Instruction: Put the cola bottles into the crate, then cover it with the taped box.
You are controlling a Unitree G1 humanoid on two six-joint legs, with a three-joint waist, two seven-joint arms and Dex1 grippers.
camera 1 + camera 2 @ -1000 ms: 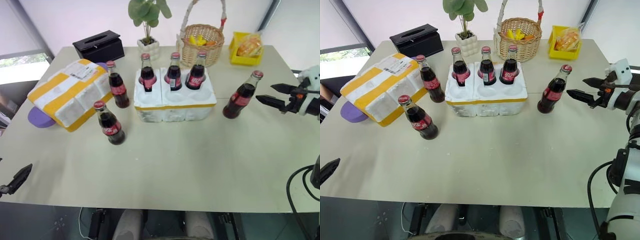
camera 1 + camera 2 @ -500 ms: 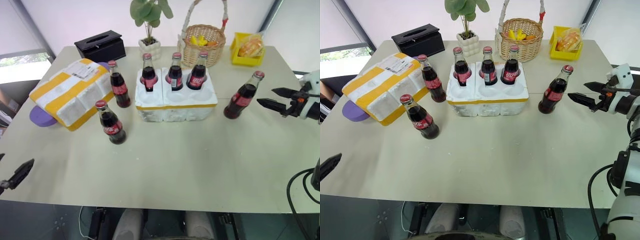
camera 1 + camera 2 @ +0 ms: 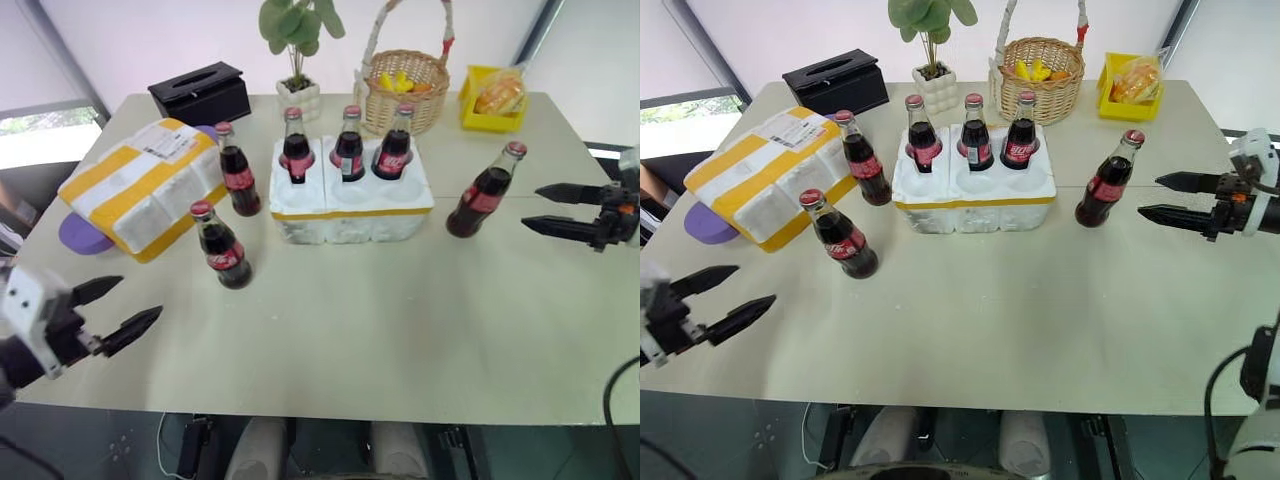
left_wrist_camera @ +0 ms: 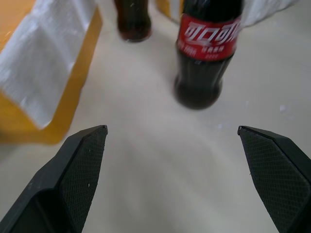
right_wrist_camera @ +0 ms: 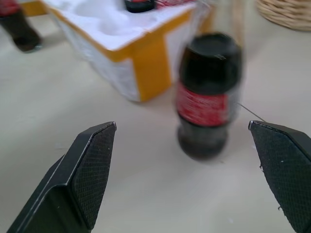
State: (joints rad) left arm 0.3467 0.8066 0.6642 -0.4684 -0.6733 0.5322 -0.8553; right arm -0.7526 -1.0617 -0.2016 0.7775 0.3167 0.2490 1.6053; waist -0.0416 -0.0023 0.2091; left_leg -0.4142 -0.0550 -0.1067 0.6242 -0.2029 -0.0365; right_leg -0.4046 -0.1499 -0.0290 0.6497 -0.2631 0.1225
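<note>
The red label of the cola bottle [image 3: 227,257] [image 4: 208,39] standing closest to me is the next place for my left gripper to go to and close.
The crate [image 3: 350,224] sits mid-table with three cola bottles [image 3: 349,148] upright in its back wells. Two more bottles stand left of it, one near the taped box [image 3: 237,172] and one closer to me [image 3: 221,248]; another [image 3: 486,192] stands right of the crate. The taped box [image 3: 140,185] lies at the left. My left gripper [image 3: 140,298] is open near the table's front left, pointing at the nearer left bottle [image 4: 208,53]. My right gripper [image 3: 530,206] is open, just right of the right bottle [image 5: 208,97], apart from it.
Along the back edge stand a black tissue box [image 3: 198,92], a potted plant [image 3: 298,60], a wicker basket [image 3: 404,88] and a yellow tray [image 3: 495,98]. A purple disc [image 3: 80,232] lies under the taped box. The table's front half is bare.
My left gripper has moved forward and inward from the lower left edge toward the nearer left bottle. My right gripper has drawn back a little from the right bottle.
</note>
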